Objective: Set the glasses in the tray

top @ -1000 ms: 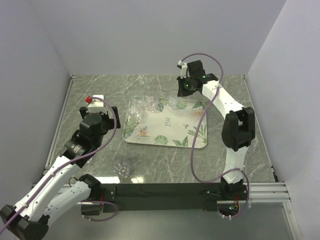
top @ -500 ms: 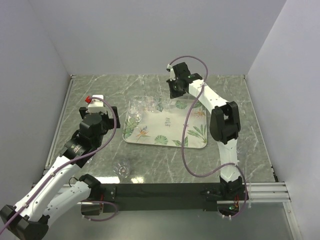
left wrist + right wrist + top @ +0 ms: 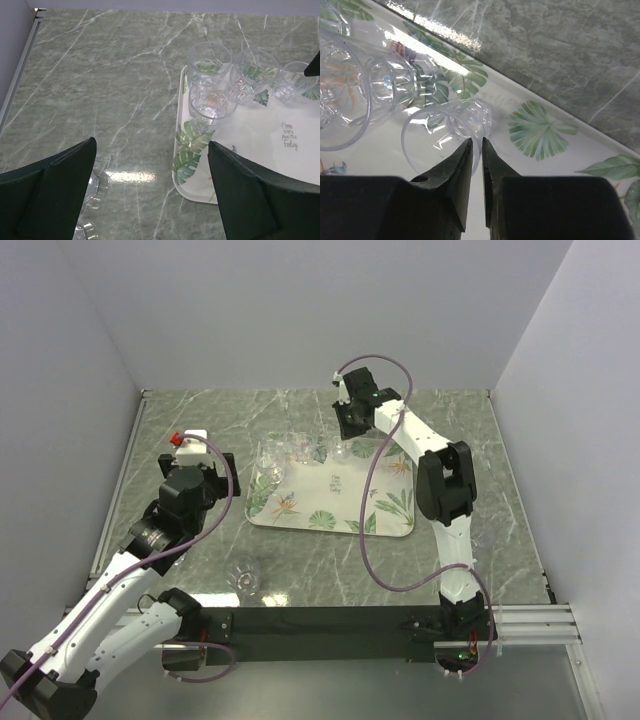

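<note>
Next, I move my left gripper over to the front glass that is near the black rail and close it on the glass's rim [image 3: 256, 575].
The tray [image 3: 330, 502] lies mid-table, and its near-left corner shows in the left wrist view [image 3: 235, 155]. Several clear glasses [image 3: 295, 450] stand clustered at its far-left end; they also show in the left wrist view [image 3: 212, 102]. My right gripper [image 3: 345, 430] hovers over the tray's far edge. In the right wrist view it [image 3: 476, 142] is opening at the rim of one glass [image 3: 445, 127], one finger inside, one outside. My left gripper [image 3: 151, 150] is open and empty above the table, left of the tray. Another glass [image 3: 245, 578] sits on the table near the front.
More glasses [image 3: 395, 82] stand just left of the one at my right gripper. A clear glass [image 3: 95, 185] shows partly behind my left finger. Grey walls close in the marble table [image 3: 200, 420] on three sides. A black rail [image 3: 320, 620] runs along the near edge.
My right arm has swung left along the tray's far edge, toward the cluster of glasses. The left arm has not moved.
</note>
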### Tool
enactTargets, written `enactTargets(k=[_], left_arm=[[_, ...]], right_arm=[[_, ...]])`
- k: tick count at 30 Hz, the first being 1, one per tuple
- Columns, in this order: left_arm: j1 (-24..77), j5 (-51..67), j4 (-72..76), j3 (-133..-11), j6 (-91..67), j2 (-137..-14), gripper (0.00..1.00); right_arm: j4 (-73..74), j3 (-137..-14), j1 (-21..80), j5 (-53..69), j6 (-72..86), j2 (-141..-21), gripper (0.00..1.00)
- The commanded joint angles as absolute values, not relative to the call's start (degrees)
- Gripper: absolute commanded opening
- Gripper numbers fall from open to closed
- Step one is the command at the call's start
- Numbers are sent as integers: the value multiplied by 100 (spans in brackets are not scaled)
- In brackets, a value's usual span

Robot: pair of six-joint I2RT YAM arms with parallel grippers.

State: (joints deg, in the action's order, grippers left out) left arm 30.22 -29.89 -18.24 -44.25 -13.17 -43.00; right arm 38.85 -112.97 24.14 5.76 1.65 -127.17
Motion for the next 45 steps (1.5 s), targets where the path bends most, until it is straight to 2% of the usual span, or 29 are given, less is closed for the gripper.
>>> enactTargets(k=[1, 2, 7, 10, 14, 18, 25, 34, 41, 45], left_arm=[[3032, -3102, -1608, -4412, -1274, -4263, 99], [3032, -3111, -1600, -4412, -1266, -4254, 99], [3032, -3146, -1582, -4386, -1266, -4245, 99], [3032, -3120, -1573, -4377, -1266, -4245, 99], [3041, -3041, -1547, -4368, -1257, -4219, 99], [3041, -2988, -1521, -4342, -1248, -4184, 99], [3041, -2655, -1406, -4359, -1528, -3973, 99], [3032, -1275, -2592, -4807, -3047, -3639, 100], [3032, -625, -3559, -4834, -4323, -3367, 99], [3032, -220, -3893, -4816, -4824, -3313, 99]], right_arm=[[3928, -11654, 2487, 387, 53, -12832, 24], [3937, -11663, 2487, 395, 53, -12841, 28], [4025, -11716, 2487, 422, -140, -12753, 34], [3999, -11576, 2487, 308, -290, -12438, 43], [3885, -11111, 2479, 53, -597, -11683, 57], [3946, -10444, 2452, 245, -1035, -11040, 63], [4166, -9028, 2294, 1546, -2029, -9224, 68], [3780, -6813, 1767, 2837, -2452, -6920, 70], [3296, -5443, 818, 3734, -2295, -5960, 71], [3234, -5142, 484, 3999, -2329, -5740, 71]])
